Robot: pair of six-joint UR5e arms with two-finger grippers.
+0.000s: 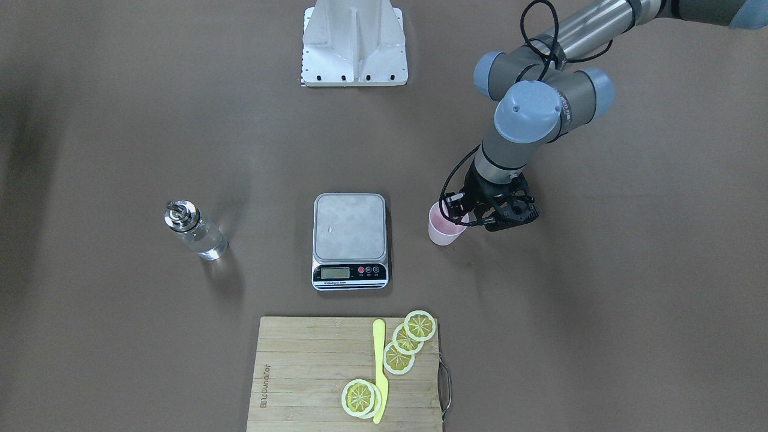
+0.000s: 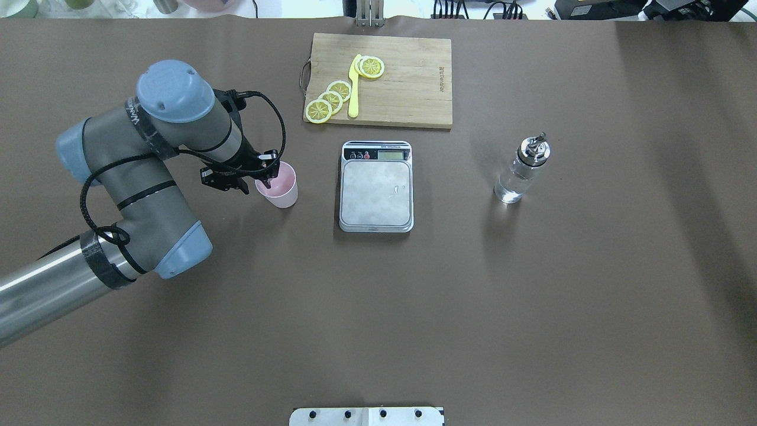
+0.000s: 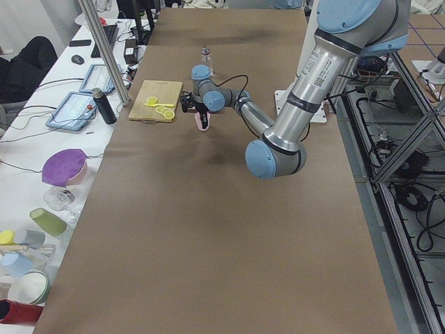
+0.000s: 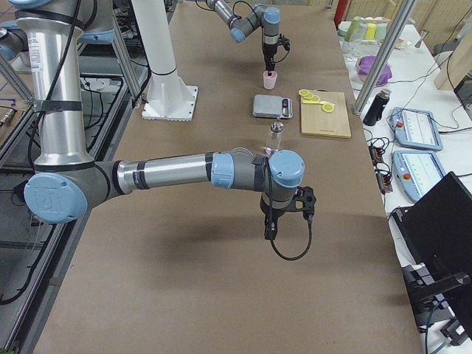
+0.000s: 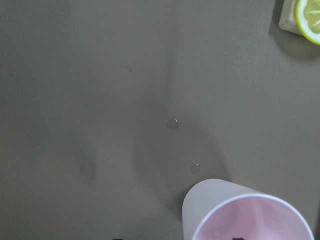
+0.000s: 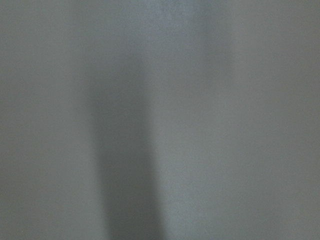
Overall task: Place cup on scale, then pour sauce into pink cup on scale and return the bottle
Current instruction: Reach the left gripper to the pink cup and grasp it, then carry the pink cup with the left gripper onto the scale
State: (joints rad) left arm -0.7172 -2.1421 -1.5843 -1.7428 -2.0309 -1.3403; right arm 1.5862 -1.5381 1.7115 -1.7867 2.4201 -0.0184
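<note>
I will let go of the pink cup with my left gripper near the middle of the scale's steel platform [image 1: 353,237], a little toward the display.
The pale pink cup [image 1: 444,228] [image 2: 280,189] stands upright on the brown table, on the robot's left of the scale [image 1: 349,227] [image 2: 376,190], whose steel platform is bare. My left gripper [image 1: 467,214] [image 2: 260,177] points down at the cup's rim. In the left wrist view the cup [image 5: 250,215] fills the bottom right, with dark fingertip bits spread wide at the bottom edge, so the gripper looks open. The clear glass bottle [image 1: 197,233] [image 2: 521,170], metal cap on and clear liquid inside, stands on the scale's other side. My right gripper [image 4: 268,234] hangs over bare table; I cannot tell its state.
A bamboo cutting board [image 1: 300,372] [image 2: 408,89] with lemon slices [image 1: 408,342] and a yellow knife [image 1: 379,366] lies beyond the scale. The white robot base [image 1: 355,42] is at the table's near edge. Small droplets [image 5: 173,123] sit on the table near the cup.
</note>
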